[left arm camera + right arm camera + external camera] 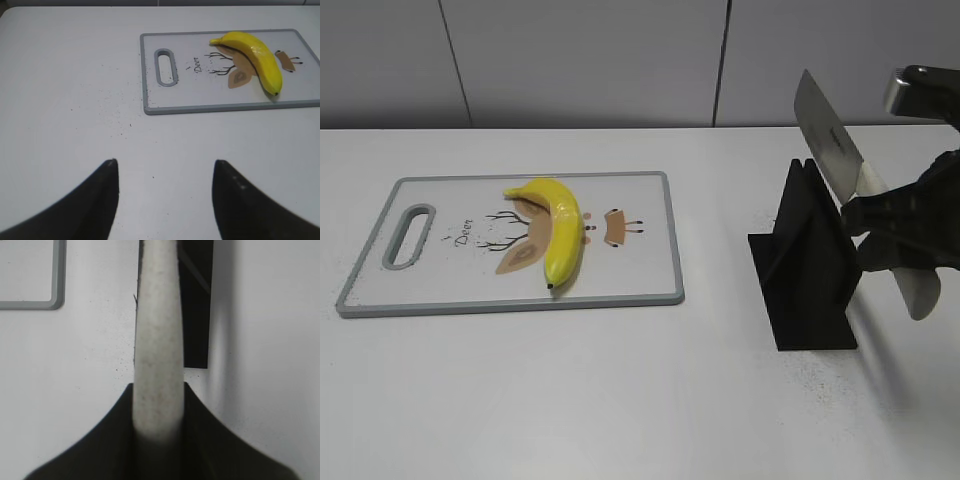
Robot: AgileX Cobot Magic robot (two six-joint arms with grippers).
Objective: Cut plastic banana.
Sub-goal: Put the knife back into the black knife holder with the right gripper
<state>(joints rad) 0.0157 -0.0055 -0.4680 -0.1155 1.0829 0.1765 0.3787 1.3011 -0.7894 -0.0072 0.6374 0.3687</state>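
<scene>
My right gripper needs to let go of the knife in the slot (835,224) between the upright sides of the black knife stand.
A yellow plastic banana (558,228) lies whole on a white cutting board (630,270) with a grey rim; both also show in the left wrist view, banana (257,56) and board (200,95). My right gripper (880,225) is shut on the white handle (157,340) of a knife whose steel blade (828,140) points up and left, above a black knife stand (805,265). My left gripper (165,170) is open and empty over bare table, near the board's handle-slot end; it is out of the exterior view.
The black knife stand stands right of the board, and its edge shows behind the handle in the right wrist view (197,305). A board corner (50,295) shows at top left there. A grey panelled wall runs behind the white table (620,400).
</scene>
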